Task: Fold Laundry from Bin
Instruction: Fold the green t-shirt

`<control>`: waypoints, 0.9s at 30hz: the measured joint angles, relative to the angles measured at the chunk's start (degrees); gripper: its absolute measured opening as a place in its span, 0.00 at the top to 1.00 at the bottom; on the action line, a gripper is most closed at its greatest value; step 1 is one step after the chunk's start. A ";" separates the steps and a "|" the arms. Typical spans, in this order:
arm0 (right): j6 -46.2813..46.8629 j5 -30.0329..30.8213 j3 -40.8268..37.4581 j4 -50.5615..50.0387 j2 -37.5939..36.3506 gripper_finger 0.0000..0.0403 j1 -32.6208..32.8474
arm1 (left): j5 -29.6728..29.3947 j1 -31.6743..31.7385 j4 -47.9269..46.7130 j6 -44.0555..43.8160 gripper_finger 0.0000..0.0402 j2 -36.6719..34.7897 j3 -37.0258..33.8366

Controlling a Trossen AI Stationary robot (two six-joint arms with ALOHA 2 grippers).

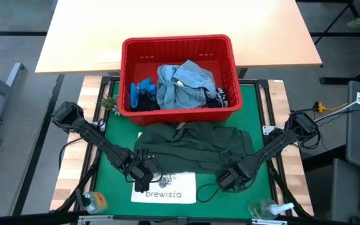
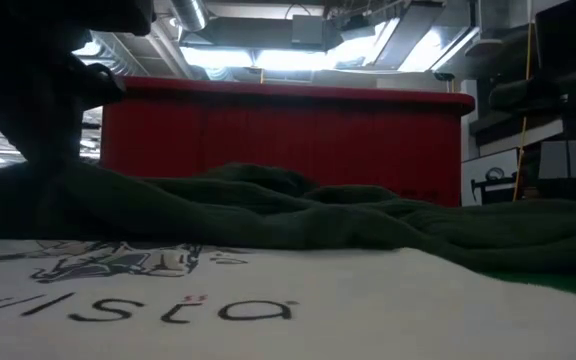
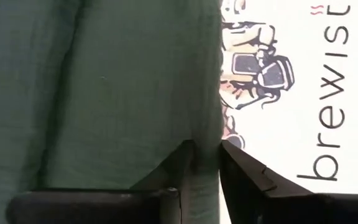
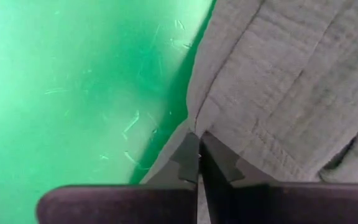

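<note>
My left gripper is going to let go of the edge of the dark green garment over the white tote bag's near corner [image 1: 137, 200], next to the brewista lettering.
The dark green garment [image 1: 192, 147] lies spread on the green mat [image 1: 114, 162], in front of the red bin [image 1: 179, 41]. Its near edge lies over the white tote bag [image 1: 167, 190]. The bin holds a denim shirt [image 1: 183, 84], a bright blue piece [image 1: 141, 90] and dark ones. My left gripper [image 3: 205, 152] stands at the garment's near left edge. Its fingers are a little apart, with that edge in the gap. My right gripper [image 4: 197, 146] is shut on the garment's near right edge. My left gripper points down over the garment's near left edge [image 3: 205, 134], which runs into the narrow gap between its fingers; I cannot tell whether the fingers touch it. My right gripper pinches the garment's hemmed edge [image 4: 194, 127] between its two fingers, from above, pointing down. The cloth beyond it lies on the mat.
A bottle [image 1: 94, 201] stands at the near left corner and a spray bottle [image 1: 270, 209] at the near right. A small plant [image 1: 108, 103] sits left of the bin. Bare green mat [image 4: 73, 93] lies beside the right gripper. A wooden table [image 1: 180, 19] stands beyond the bin.
</note>
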 joint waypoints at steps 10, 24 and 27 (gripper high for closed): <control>-0.04 -0.68 0.00 0.00 0.00 0.99 0.00 | -0.29 0.02 0.00 -0.84 0.99 0.00 0.00; -1.33 -7.41 8.87 -3.82 -0.35 0.99 5.51 | 4.99 -5.14 -5.31 -0.44 1.00 -0.35 9.06; 0.62 -9.45 8.87 -4.23 -0.35 0.99 7.52 | 6.18 -6.86 -5.32 -3.03 1.00 -0.35 9.20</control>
